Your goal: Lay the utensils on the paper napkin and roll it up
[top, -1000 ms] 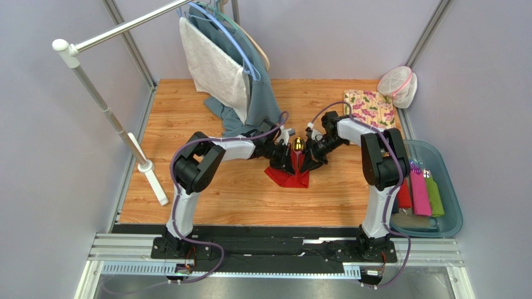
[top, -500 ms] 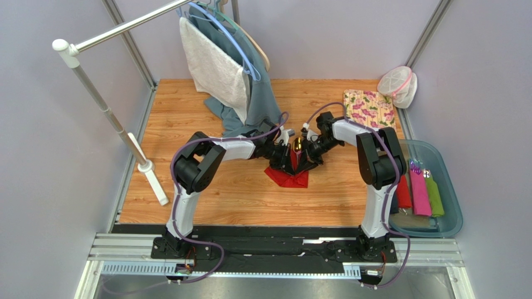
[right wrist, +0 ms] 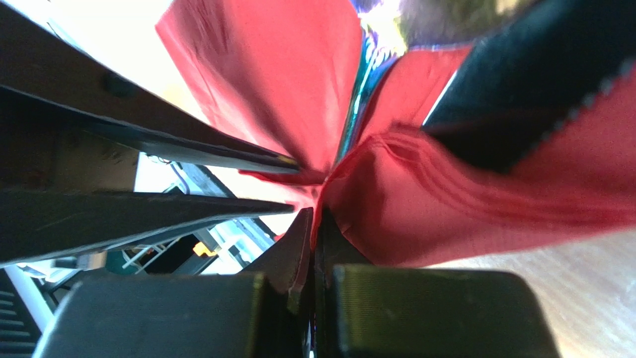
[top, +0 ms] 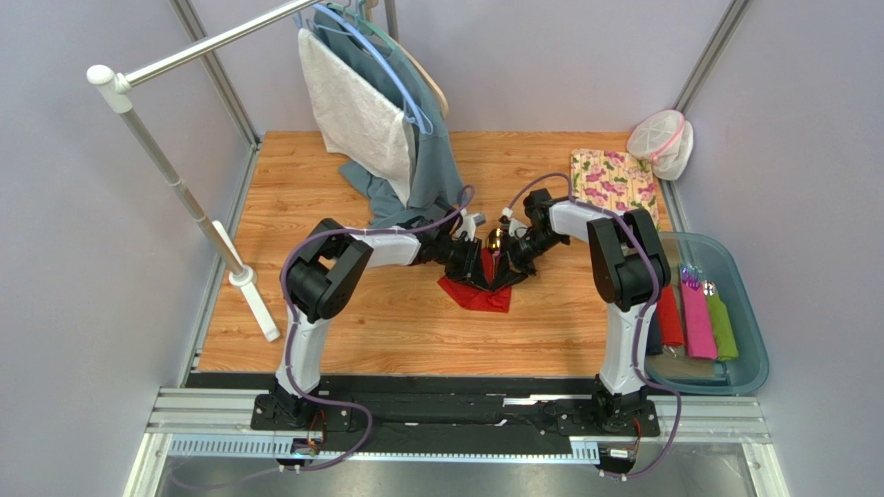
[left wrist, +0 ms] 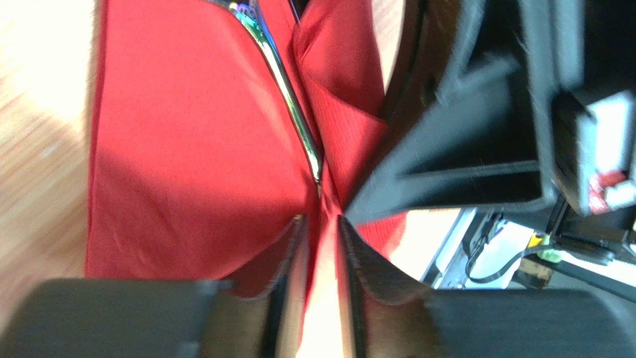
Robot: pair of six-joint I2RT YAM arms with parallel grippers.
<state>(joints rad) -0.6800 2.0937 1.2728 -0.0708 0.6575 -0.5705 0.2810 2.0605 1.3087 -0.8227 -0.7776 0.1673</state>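
My grippers crowd together on the napkin's fold, so next my right gripper pins the fold while my left gripper takes the napkin's loose near end (top: 486, 301).
The red paper napkin (top: 479, 293) lies mid-table with its far part lifted between both grippers; it also shows in the left wrist view (left wrist: 186, 134) and the right wrist view (right wrist: 478, 201). A shiny iridescent utensil (left wrist: 287, 97) lies along the fold inside it, and its gold tip (top: 495, 240) pokes out at the far end. My left gripper (left wrist: 321, 224) is slightly open at a napkin edge. My right gripper (right wrist: 313, 220) is shut on the napkin edge opposite, its fingers touching the left ones. Other utensils show in the bin at the right.
A floral cloth (top: 614, 178) lies at the back right beside a mesh pouch (top: 661, 142). A teal bin (top: 747, 311) at the right holds pink, green and red rolls. Hanging garments (top: 379, 114) and a rack pole (top: 187, 202) stand at the back left.
Both grippers have drawn closer together and slightly away from me, gathering the napkin's far part up around the utensil; the right arm's elbow has swung left.
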